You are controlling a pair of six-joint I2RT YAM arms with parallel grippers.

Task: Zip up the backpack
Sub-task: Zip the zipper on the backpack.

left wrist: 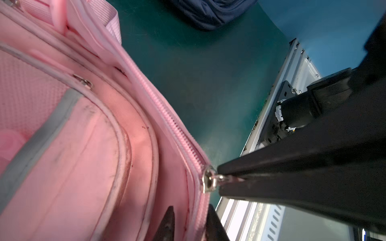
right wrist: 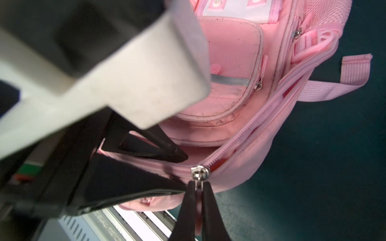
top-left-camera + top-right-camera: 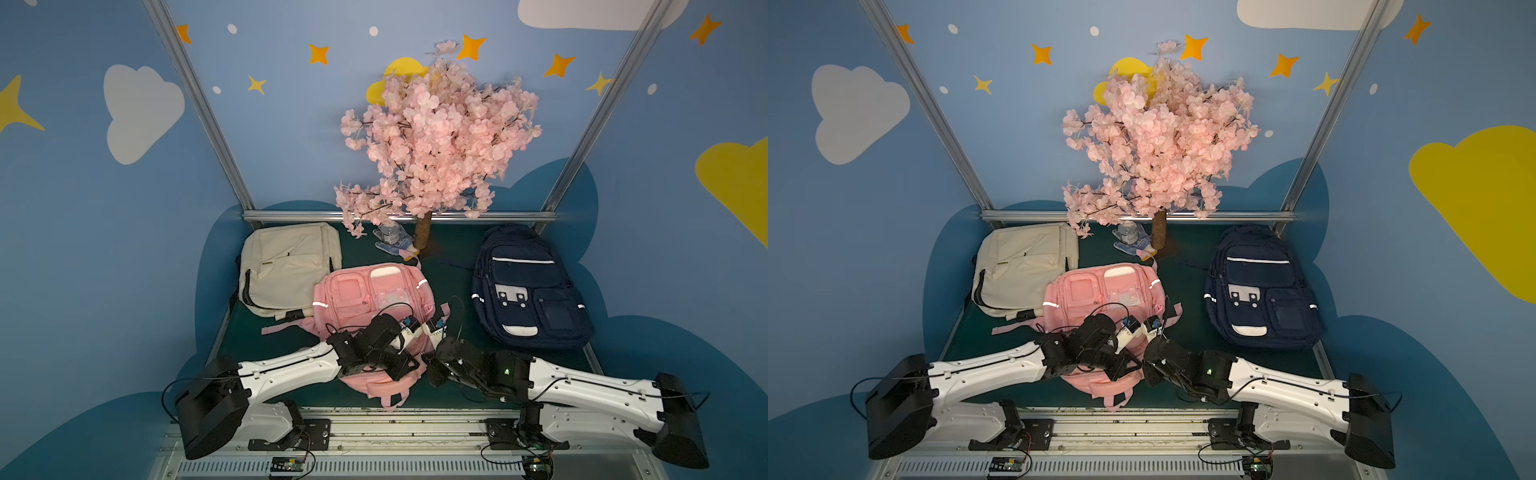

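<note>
The backpack's rim has a sharp bend at the slider, so my left gripper needs to pinch the rim's zipped part (image 1: pixel 197 218) and pull the rim straight for my right gripper's pull.
The pink backpack (image 3: pixel 374 291) lies face up in the middle of the green table, in both top views, with both arms over its near end. In the right wrist view my right gripper (image 2: pixel 198 184) is shut on the pull tab of the silver zipper slider (image 2: pixel 200 172). Beyond the slider the two rows of pink teeth (image 2: pixel 261 110) gape apart. My left gripper (image 1: pixel 191 210) is open over the backpack's zipped rim just behind the slider (image 1: pixel 208 180), one finger inside the rim and one outside. The right gripper (image 1: pixel 221 178) shows in the left wrist view too.
A cream backpack (image 3: pixel 286 266) lies at the back left and a navy backpack (image 3: pixel 528 291) at the right. A pink blossom tree (image 3: pixel 436 137) stands at the back centre. Loose pink straps (image 2: pixel 334 85) trail onto the mat. The metal front rail (image 3: pixel 395 424) runs under the arms.
</note>
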